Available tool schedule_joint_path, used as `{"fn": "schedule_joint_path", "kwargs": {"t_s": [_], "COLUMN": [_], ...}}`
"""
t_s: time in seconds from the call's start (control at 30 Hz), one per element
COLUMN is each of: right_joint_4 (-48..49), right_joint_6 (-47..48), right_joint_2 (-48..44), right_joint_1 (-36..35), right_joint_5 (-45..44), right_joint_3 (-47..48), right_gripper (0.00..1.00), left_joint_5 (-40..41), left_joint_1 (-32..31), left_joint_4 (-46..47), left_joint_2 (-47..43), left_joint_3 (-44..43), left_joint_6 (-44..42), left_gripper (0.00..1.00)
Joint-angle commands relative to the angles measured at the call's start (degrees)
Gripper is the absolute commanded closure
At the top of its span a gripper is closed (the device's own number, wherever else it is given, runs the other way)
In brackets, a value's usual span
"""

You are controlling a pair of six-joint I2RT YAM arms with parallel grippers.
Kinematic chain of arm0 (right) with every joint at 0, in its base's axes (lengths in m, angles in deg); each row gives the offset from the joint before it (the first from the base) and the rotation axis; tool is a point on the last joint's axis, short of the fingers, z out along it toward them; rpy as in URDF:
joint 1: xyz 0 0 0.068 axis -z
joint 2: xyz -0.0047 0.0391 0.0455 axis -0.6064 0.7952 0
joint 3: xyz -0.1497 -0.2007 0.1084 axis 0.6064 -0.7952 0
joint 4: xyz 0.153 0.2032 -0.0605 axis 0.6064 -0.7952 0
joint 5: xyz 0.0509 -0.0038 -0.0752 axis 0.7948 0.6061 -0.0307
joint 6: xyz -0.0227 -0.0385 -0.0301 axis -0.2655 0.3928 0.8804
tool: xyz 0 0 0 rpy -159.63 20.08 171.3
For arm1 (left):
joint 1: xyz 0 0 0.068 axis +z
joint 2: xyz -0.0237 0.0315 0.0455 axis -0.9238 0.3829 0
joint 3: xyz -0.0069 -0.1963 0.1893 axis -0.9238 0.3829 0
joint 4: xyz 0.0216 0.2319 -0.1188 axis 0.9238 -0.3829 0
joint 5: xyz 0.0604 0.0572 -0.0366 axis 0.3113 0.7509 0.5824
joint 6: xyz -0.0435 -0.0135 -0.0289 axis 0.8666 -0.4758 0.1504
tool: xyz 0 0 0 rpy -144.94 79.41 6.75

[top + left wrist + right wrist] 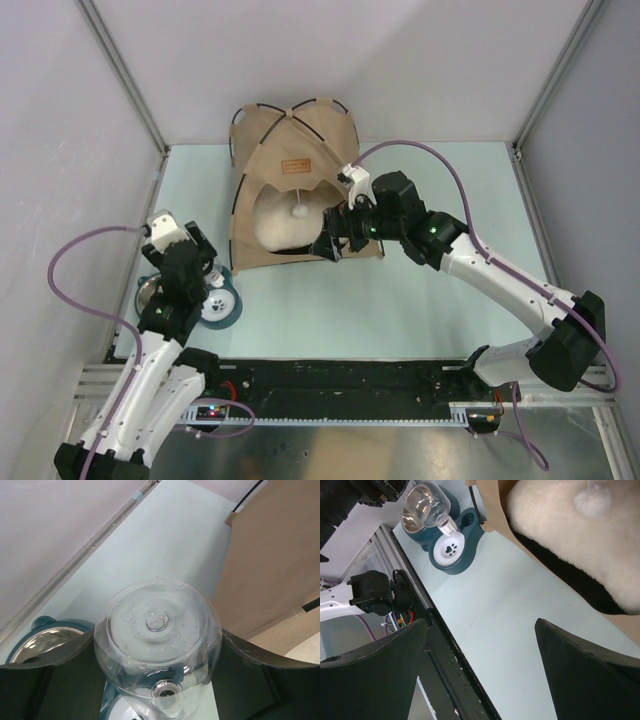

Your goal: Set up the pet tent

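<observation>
The clear bottle, now held beside the pet tent, will go down at the back edge of the feeder's white paw-print dish [211,273], where I need to set it with my left gripper.
The pet tent [290,150] stands at the back middle of the table, tan with black poles, a brown label patch [295,166] and a white pompom [298,208] hanging in its opening. A cream cushion [275,228] lies inside. My right gripper [335,242] is open and empty at the lower right of the tent's opening; its wrist view [480,625] shows the cushion [560,530] and pompom [592,500] just ahead. My left gripper [192,272] is left of the tent, shut on a clear bottle [157,635]. The tent's tan wall [270,565] is to its right.
A teal pet feeder [215,308] with a steel bowl [417,517] and a white paw-print dish [450,550] sits under my left gripper, by the tent's front left corner. The black rail [340,380] runs along the near edge. Grey walls close in left, back and right.
</observation>
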Motion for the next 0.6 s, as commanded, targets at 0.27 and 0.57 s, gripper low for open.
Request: {"fn": "schedule_joint_path", "kwargs": {"t_s": [0.27,0.57], "right_joint_4": [2.6,2.2], "right_joint_6": [-3.0,-4.2], "right_joint_2": [0.1,0.6], "right_joint_1": [4.3,6.6], "right_joint_5": [4.7,7.5], "right_joint_3": [-1.4,-1.7], "right_gripper": [0.06,0.07], "left_joint_5": [7.9,13.0], "left_joint_1": [-2.2,-4.5], "left_joint_4": [26.2,32.1], "left_joint_2": [-2.1,2.3], "left_joint_3": [10.1,12.2], "left_joint_6": [-7.2,-8.6], "left_gripper": [0.52,0.52]}}
